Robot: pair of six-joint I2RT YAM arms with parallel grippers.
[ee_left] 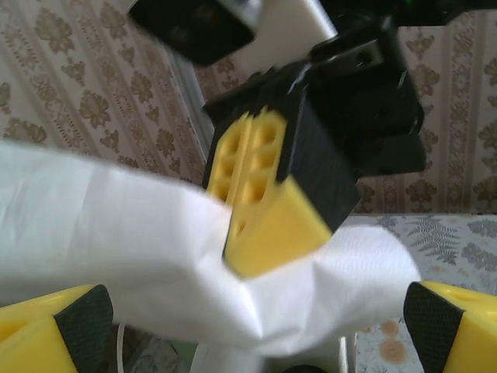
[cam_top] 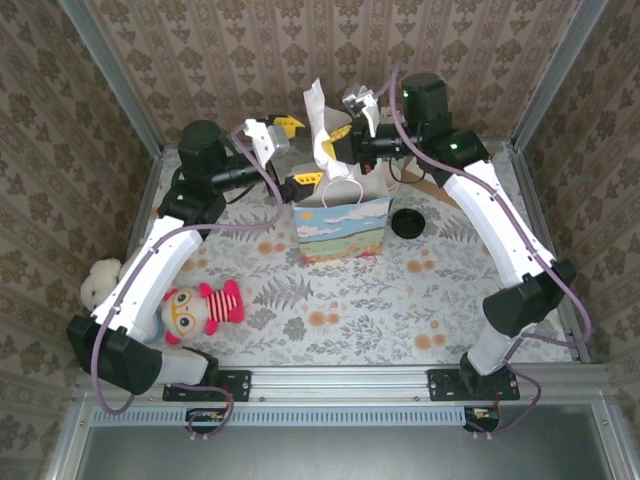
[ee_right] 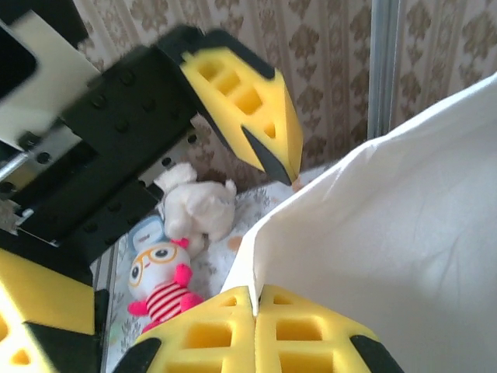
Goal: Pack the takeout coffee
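The white tissue paper will come free from my right gripper once it is inside the opening of the gift bag (cam_top: 328, 196).
A gift bag (cam_top: 340, 228) with a sky-and-field print stands mid-table. White tissue paper (cam_top: 322, 125) rises from its mouth. My right gripper (cam_top: 341, 135) (ee_right: 256, 311) is shut on an edge of that paper (ee_right: 373, 256) above the bag. My left gripper (cam_top: 297, 152) (ee_left: 260, 326) is open just left of the bag top, and the paper (ee_left: 140, 256) spans the gap between its fingertips. The right gripper's yellow fingers (ee_left: 264, 202) pinch the paper close ahead in the left wrist view. The takeout coffee (cam_top: 407, 222), dark with a round black lid, stands on the table right of the bag.
A striped red-and-white doll (cam_top: 200, 308) (ee_right: 167, 280) lies at the near left beside the left arm. A white plush (cam_top: 100, 280) (ee_right: 194, 206) sits at the left edge. Wallpapered walls and metal posts close the back and sides. A floral cloth (cam_top: 380, 300) covers the table.
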